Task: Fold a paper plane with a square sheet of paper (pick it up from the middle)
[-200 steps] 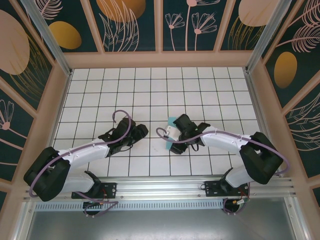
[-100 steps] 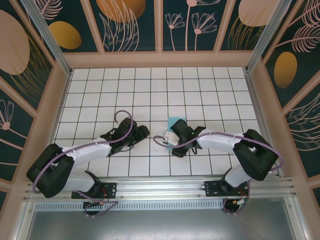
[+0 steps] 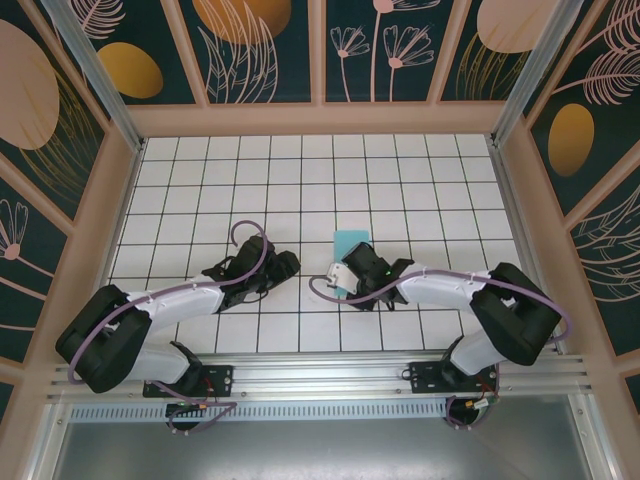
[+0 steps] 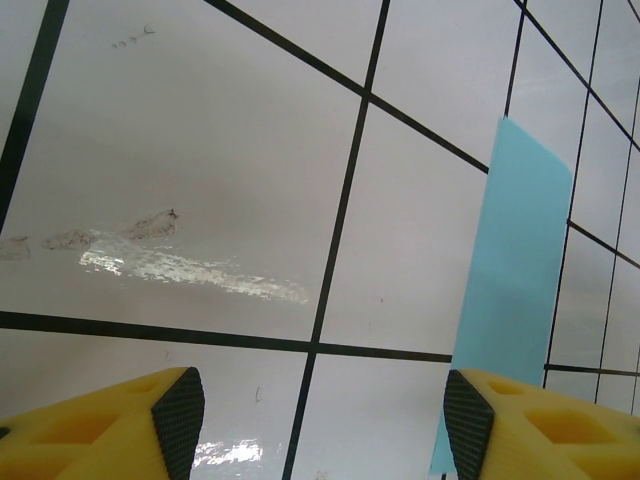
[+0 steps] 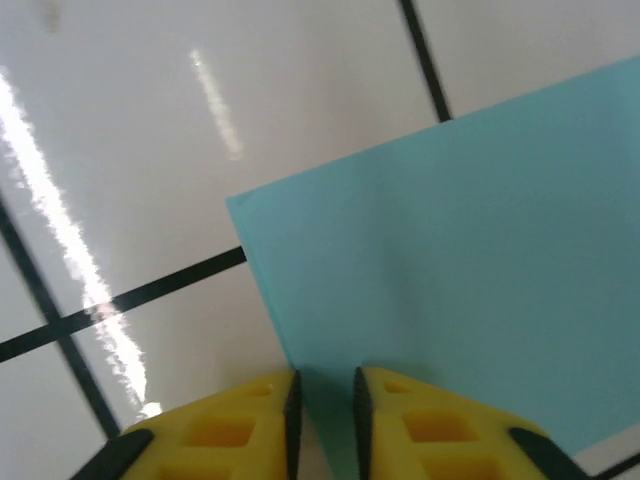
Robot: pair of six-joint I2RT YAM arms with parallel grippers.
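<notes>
Right gripper is at the sheet's near end; it should open, back off, take the middle of the long edge (image 4: 558, 290) opposite left gripper.
The oblong sheet of paper (image 3: 352, 243) is light turquoise and lies on the white grid table as a narrow strip, about one tile wide. My right gripper (image 3: 349, 276) sits over its near end. In the right wrist view the sheet (image 5: 470, 250) fills the right half, and its left edge runs down between the fingers of the right gripper (image 5: 325, 400), which stand a narrow gap apart. Whether they pinch the paper I cannot tell. My left gripper (image 3: 285, 265) rests low, left of the sheet. In its wrist view the left gripper (image 4: 320, 425) is open over bare tile, with the sheet (image 4: 520, 280) by its right finger.
The table (image 3: 200, 190) is walled by peach-coloured rails with dark floral panels behind. An aluminium rail (image 3: 320, 375) at the near edge carries both arm bases. Glare streaks (image 4: 190, 265) mark the tiles under the left gripper.
The right arm has come down toward the table, leaving more of the sheet in view from above, and its jaws have narrowed sharply. The left arm has barely shifted.
</notes>
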